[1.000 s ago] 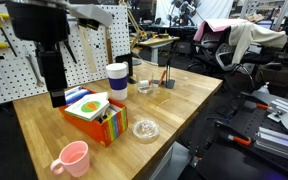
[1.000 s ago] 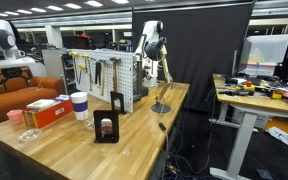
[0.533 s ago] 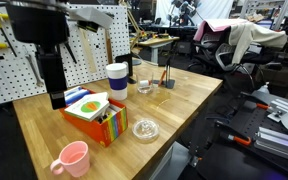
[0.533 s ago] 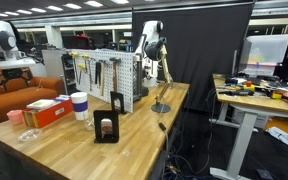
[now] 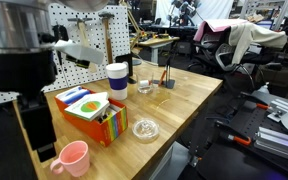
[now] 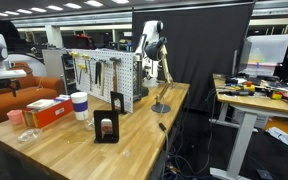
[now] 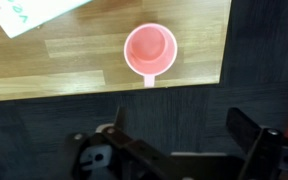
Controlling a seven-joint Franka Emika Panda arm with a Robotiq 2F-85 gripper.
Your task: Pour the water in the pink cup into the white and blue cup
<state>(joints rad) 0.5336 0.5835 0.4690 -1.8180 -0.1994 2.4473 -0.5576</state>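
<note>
The pink cup has a handle that sticks out toward the table edge, and my gripper will close next on the handle (image 5: 56, 166) (image 7: 149, 81).
The pink cup (image 5: 72, 158) stands upright near the table's front corner, and also shows in an exterior view (image 6: 15, 117). In the wrist view it (image 7: 149, 50) is seen from above, with its handle toward the table edge. The white and blue cup (image 5: 117, 78) stands upright behind a colourful box and shows in both exterior views (image 6: 80, 105). My gripper (image 7: 184, 135) is open and empty. It hangs above the dark floor just off the table edge, short of the pink cup. My arm (image 5: 24, 70) looms at the left beside the pink cup.
A colourful box (image 5: 92, 115) lies between the two cups. Two clear glass dishes (image 5: 145, 129) (image 5: 145, 87) sit on the wooden table (image 5: 184, 100). A pegboard (image 5: 94, 35) stands behind. A black stand (image 6: 108, 125) stands mid-table.
My arm has swung from behind the colourful box to the table's front-left edge, close to the pink cup. The cups have not moved.
</note>
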